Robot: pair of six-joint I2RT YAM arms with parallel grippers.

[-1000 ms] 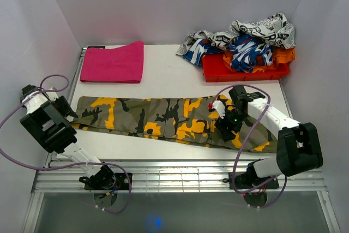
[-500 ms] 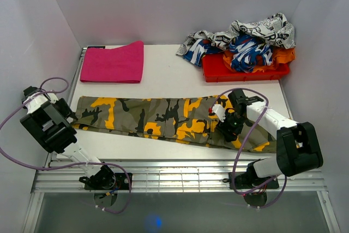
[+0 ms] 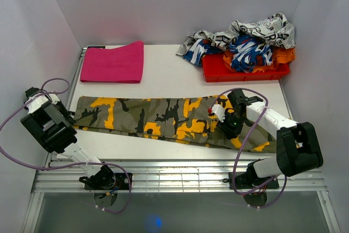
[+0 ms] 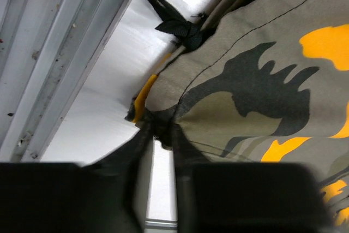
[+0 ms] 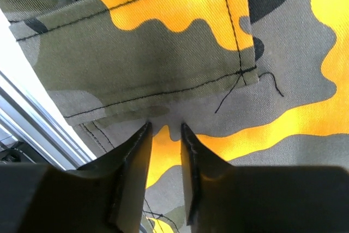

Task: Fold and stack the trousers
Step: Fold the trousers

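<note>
The robot's left gripper holds only the tip of the hem corner, with the under layer sticking out, so it should open and grab the hem nearer the black drawstring (image 4: 170, 76).
The camouflage trousers (image 3: 163, 117) lie flat and stretched left to right across the near part of the table. My left gripper (image 3: 69, 114) is at their left end and is shut on the hem edge (image 4: 159, 129), next to a black drawstring (image 4: 174, 25). My right gripper (image 3: 226, 126) is tipped down onto the right part of the trousers (image 5: 180, 53). Its jaws stand a narrow gap apart, with the fingertips (image 5: 146, 128) pressed on flat cloth below a stitched pocket edge. No fold of cloth shows between them.
A folded pink cloth (image 3: 113, 62) lies at the back left. A red tray (image 3: 218, 70) at the back right holds a heap of blue-and-white, newsprint and orange garments (image 3: 251, 42). Metal rails (image 3: 174, 175) run along the table's near edge. White walls close in both sides.
My right gripper has shifted slightly right and down onto the trousers. The left gripper and the trousers have hardly moved.
</note>
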